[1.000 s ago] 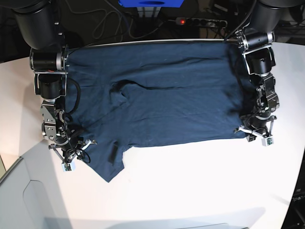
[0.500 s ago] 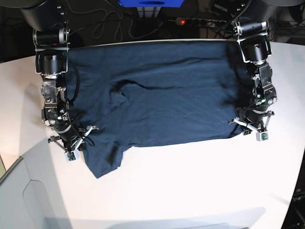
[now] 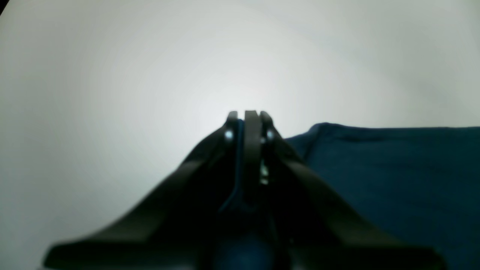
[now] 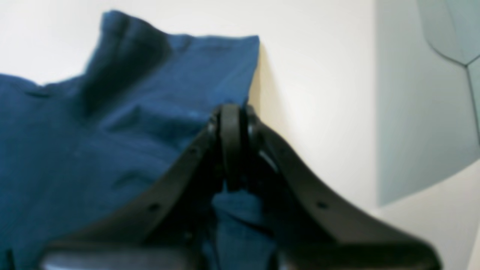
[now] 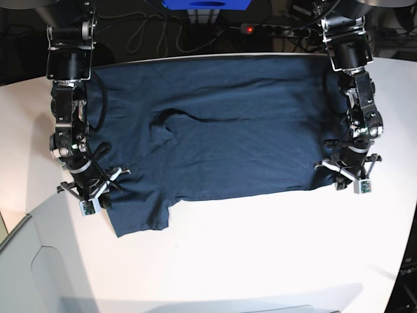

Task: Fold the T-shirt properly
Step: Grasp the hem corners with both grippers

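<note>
I need to let go of the T-shirt's edge with my right gripper on the white table (image 5: 89,171) behind the hanging sleeve, next to the shirt's outer side. The T-shirt now lies spread across the table.
The dark navy T-shirt (image 5: 221,130) lies spread wide across the white table (image 5: 273,254), with wrinkles near its middle and a sleeve hanging toward the front left. My right gripper (image 5: 91,194) is shut on the shirt's front-left edge by that sleeve. In the right wrist view the gripper (image 4: 230,110) pinches blue cloth (image 4: 112,131). My left gripper (image 5: 348,179) is shut on the shirt's front-right corner. In the left wrist view the gripper (image 3: 247,116) holds a thin blue edge, with the shirt (image 3: 393,180) lying to its right.
A power strip (image 5: 273,29) with a red light, cables and a blue box (image 5: 208,3) sit behind the table's far edge. A grey panel (image 5: 39,274) borders the table's front-left corner and also shows in the right wrist view (image 4: 423,112).
My right gripper has moved upward with the cloth, drawing the sleeve up and leftward. Both arms have risen. The left gripper has risen less.
</note>
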Action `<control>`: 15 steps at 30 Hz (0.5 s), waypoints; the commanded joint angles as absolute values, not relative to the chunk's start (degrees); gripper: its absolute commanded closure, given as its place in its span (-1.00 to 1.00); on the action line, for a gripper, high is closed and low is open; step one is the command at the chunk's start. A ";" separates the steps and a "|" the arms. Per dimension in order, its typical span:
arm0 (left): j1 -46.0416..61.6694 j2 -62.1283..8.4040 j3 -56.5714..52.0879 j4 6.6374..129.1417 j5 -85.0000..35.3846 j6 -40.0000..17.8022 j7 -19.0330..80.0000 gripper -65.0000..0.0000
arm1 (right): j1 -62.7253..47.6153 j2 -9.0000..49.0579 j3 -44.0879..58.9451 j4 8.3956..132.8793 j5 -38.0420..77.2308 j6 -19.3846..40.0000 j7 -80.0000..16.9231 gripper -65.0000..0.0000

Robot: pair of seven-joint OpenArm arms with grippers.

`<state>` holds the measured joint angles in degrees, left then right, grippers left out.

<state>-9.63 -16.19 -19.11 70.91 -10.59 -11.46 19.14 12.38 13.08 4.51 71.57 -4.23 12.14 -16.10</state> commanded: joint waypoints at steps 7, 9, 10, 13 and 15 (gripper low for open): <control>-7.87 -17.19 -22.02 73.71 -15.52 -11.56 17.71 1.00 | 10.42 13.67 6.81 76.35 -3.56 12.35 -14.37 1.00; -7.43 -17.27 -22.02 74.24 -16.04 -11.56 17.71 1.00 | 9.45 13.67 6.81 77.49 -3.56 12.35 -14.29 1.00; -7.08 -17.27 -22.02 74.68 -16.40 -11.56 17.71 1.00 | 9.10 13.76 6.81 77.93 -3.56 12.35 -14.29 1.00; -6.11 -17.27 -23.16 76.62 -17.10 -11.56 17.71 1.00 | 8.31 13.76 6.90 79.16 -3.56 12.35 -14.29 1.00; -5.67 -17.27 -24.22 77.85 -17.10 -11.65 17.71 1.00 | 7.43 13.76 7.78 80.31 -3.56 12.35 -14.37 1.00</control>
<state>-5.06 -16.21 -23.86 76.49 -16.53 -11.42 19.31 6.50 13.13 7.25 79.05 -4.03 12.14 -16.10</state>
